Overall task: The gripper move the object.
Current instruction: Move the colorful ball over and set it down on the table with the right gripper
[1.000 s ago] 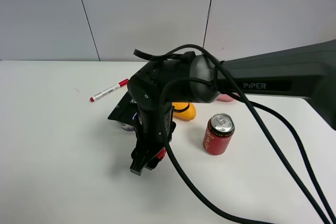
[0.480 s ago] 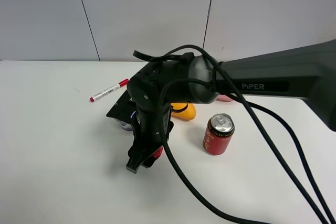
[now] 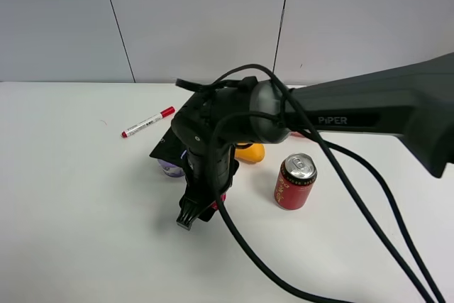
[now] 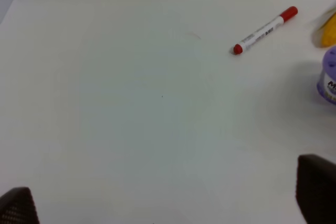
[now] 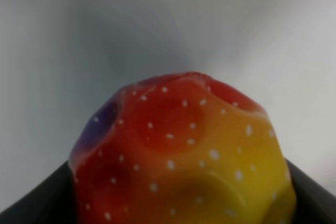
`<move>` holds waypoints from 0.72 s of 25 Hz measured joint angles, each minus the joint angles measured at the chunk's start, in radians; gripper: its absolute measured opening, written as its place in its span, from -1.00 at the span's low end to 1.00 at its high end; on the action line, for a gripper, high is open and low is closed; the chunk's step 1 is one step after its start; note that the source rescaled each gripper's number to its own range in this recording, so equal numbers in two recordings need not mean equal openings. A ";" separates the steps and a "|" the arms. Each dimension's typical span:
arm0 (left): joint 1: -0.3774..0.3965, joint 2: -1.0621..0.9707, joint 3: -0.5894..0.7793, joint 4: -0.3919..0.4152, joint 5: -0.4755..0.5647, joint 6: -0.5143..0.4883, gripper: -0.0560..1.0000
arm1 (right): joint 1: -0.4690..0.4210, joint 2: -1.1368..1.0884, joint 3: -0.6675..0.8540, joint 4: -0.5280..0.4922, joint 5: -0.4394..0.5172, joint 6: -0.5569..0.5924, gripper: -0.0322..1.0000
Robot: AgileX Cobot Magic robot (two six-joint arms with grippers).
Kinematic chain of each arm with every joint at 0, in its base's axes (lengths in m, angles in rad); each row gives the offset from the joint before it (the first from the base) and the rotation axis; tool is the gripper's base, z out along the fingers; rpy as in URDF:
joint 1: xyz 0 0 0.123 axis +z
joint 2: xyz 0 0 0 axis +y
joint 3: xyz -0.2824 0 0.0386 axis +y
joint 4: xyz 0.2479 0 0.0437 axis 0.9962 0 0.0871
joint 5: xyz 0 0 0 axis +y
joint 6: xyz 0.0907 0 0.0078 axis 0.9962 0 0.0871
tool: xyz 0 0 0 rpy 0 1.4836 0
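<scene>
The ball, now held just over the table, will go down from my right gripper onto the white table (image 3: 207, 213) in front of the purple cup.
The object (image 5: 184, 150), a dimpled ball mottled red and yellow with a purple patch, fills the right wrist view, clamped between two black fingers (image 5: 37, 205). From the high camera only a red sliver of the object (image 3: 218, 201) shows beside the claw. My right gripper (image 3: 191, 216) points down just over the white table (image 3: 78, 204), left of centre, shut on the ball. The bulky black arm (image 3: 369, 115) reaches in from the right. My left gripper (image 4: 167, 203) hangs open over bare table, its two fingertips far apart at the frame corners.
A red soda can (image 3: 295, 181) stands right of the claw. An orange mango (image 3: 250, 152) and a purple cup (image 3: 170, 168) sit partly hidden behind the arm's wrist. A red-capped marker (image 3: 147, 123) lies further back left. Black cables (image 3: 340, 196) loop over the table's right side.
My right wrist has turned a little and its claw tip has edged back with the ball still held. More of the purple cup now shows.
</scene>
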 joint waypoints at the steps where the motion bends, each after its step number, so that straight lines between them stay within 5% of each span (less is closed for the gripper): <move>1: 0.000 0.000 0.000 0.000 0.000 0.000 1.00 | 0.000 0.009 0.000 0.000 0.000 0.005 -0.92; 18: 0.000 0.000 0.000 0.000 0.000 0.000 1.00 | 0.000 0.079 0.000 -0.001 -0.007 0.007 -0.92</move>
